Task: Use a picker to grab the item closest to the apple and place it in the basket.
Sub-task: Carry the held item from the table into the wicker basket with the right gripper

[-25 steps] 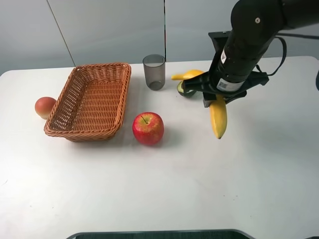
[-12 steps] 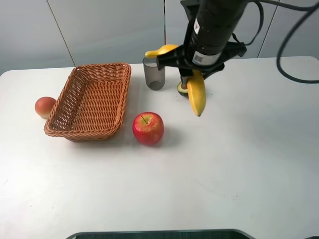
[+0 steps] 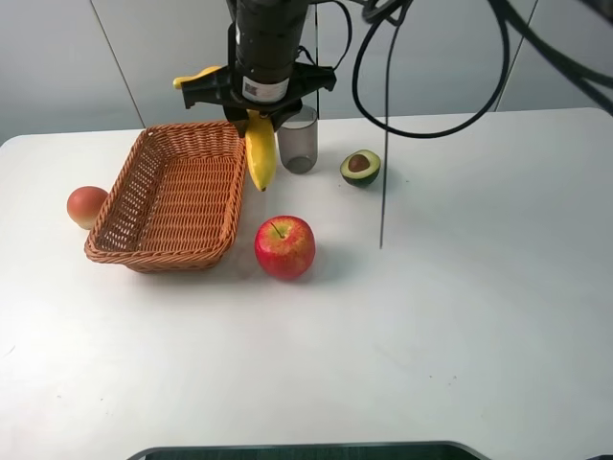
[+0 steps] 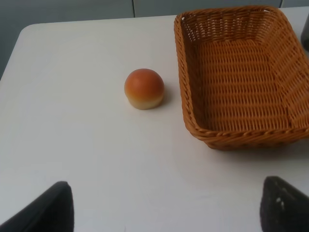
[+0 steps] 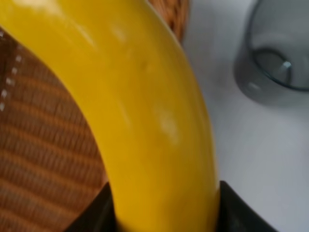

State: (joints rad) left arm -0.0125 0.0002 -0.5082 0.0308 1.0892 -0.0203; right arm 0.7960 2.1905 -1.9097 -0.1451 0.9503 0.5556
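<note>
My right gripper sets the banana slantwise on the middle of the wicker basket's woven bottom [image 3: 190, 198] next.
A yellow banana [image 3: 259, 149] hangs in the air, with my right gripper [image 3: 260, 113] shut on it above the right rim of the wicker basket [image 3: 153, 259]. In the right wrist view the banana [image 5: 145, 111] fills the frame, with basket weave [image 5: 34, 159] beneath it and dark fingers [image 5: 94, 217] at either side. The red apple [image 3: 284, 246] sits on the table just right of the basket's front corner. My left gripper [image 4: 164, 212] is open, its fingertips [image 4: 53, 208] wide apart over bare table near the basket [image 4: 241, 137].
A grey glass cup [image 3: 297, 139] stands right behind the banana. A halved avocado [image 3: 361, 167] lies to its right. An orange-red round fruit [image 3: 86, 206] rests left of the basket. A black cable [image 3: 385, 144] dangles over the middle of the table.
My right arm has carried the banana leftward from the avocado's side, past the cup, to above the basket's right rim. The avocado is now uncovered.
</note>
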